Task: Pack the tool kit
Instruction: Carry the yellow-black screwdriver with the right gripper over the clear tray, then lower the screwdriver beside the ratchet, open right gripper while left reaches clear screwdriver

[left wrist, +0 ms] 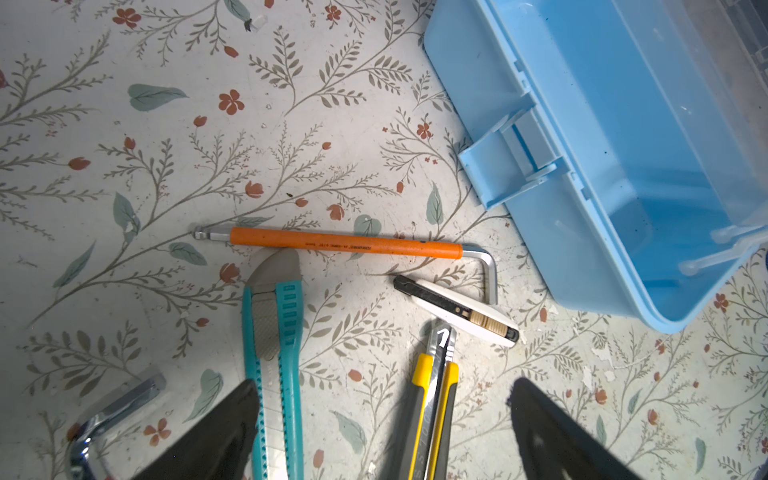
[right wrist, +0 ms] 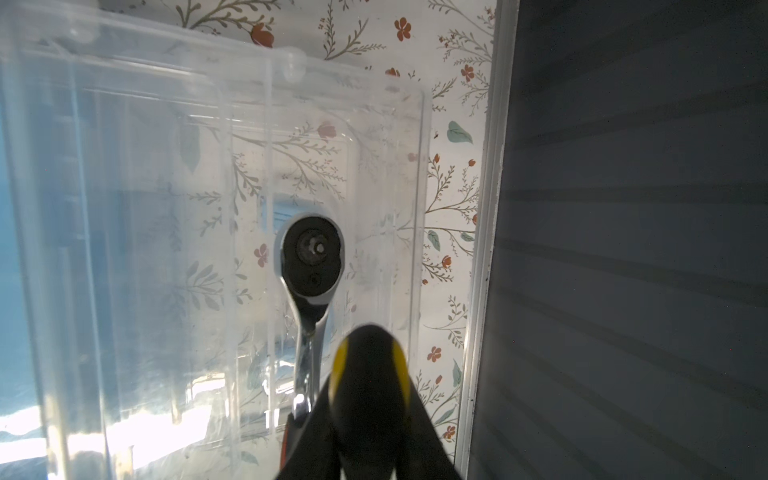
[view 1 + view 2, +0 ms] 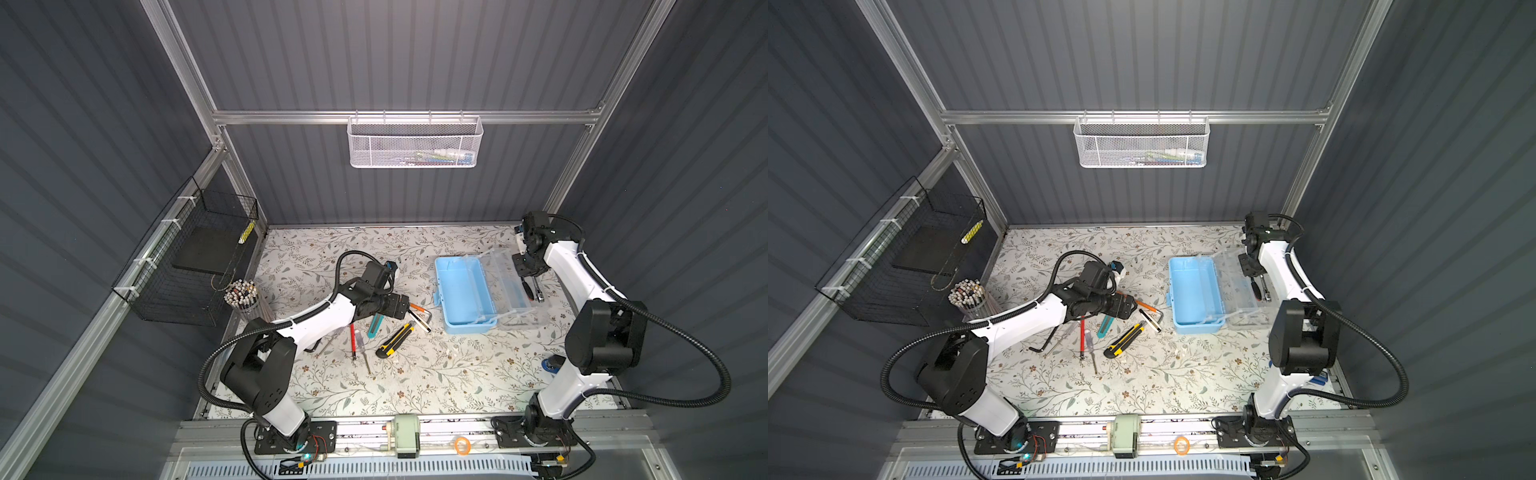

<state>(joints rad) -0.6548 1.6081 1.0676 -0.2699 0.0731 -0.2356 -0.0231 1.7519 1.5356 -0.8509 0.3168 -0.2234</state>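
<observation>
I need to next close my left gripper on the clear handle (image 3: pixel 360 343) of the screwdriver that is lying between the red tool and the yellow-black knife.
The light-blue tool kit box (image 3: pixel 463 291) (image 1: pixel 623 145) lies open, its clear lid (image 3: pixel 513 266) (image 2: pixel 166 187) folded out to the right. A chrome ratchet (image 2: pixel 311 257) (image 3: pixel 539 293) rests on the lid. My right gripper (image 2: pixel 370 390) (image 3: pixel 527 274) hangs over the lid, shut on a black-and-yellow tool handle. My left gripper (image 1: pixel 382 386) (image 3: pixel 401 311) is open above loose tools left of the box: a yellow-black knife (image 1: pixel 432 407) (image 3: pixel 395 340), a teal knife (image 1: pixel 278 332), an orange-sleeved hex key (image 1: pixel 345 243) and a small white knife (image 1: pixel 457 311). Nothing is between its fingers.
A red-sleeved hex key (image 3: pixel 353 340), a clear-handled screwdriver (image 3: pixel 362 351) and a black hex key (image 3: pixel 1044 343) lie near the left arm. A white mesh basket (image 3: pixel 415 141) hangs on the back wall, a black wire basket (image 3: pixel 187 266) on the left. A pen cup (image 3: pixel 242 293) stands at the left edge.
</observation>
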